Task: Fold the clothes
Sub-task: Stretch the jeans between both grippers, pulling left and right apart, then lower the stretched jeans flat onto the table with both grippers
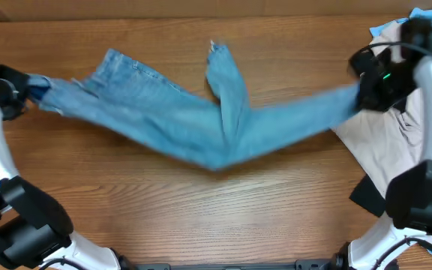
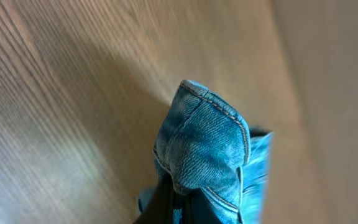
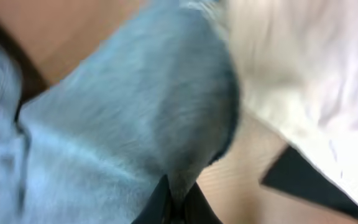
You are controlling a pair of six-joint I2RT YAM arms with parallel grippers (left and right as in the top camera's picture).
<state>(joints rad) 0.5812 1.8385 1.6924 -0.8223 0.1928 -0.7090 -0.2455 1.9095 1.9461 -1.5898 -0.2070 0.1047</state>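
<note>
Next, I let go of the jeans' frayed hem with my right gripper where the beige garment meets the black piece (image 1: 360, 172) (image 3: 276, 144). The jeans' ends look lifted off the wood now.
The light blue jeans (image 1: 201, 124) stretch across the table in a shallow V, sagging at the middle, with one leg end (image 1: 220, 60) flipped up toward the back. At the far left my left gripper (image 1: 22, 88) is shut on the jeans' stitched edge (image 2: 210, 149), which bunches over its fingers (image 2: 166, 202). At the far right my right gripper (image 1: 362, 94) is shut on the other end of the jeans (image 3: 135, 124), with denim pinched between its dark fingers (image 3: 160, 208). Both ends look lifted off the wood.
A pale beige garment (image 1: 396, 142) lies under and beside the right arm, also seen as beige cloth (image 3: 309, 81). A black piece (image 1: 367, 196) lies at its lower edge. Bright blue cloth (image 1: 426, 13) sits in the back right corner.
</note>
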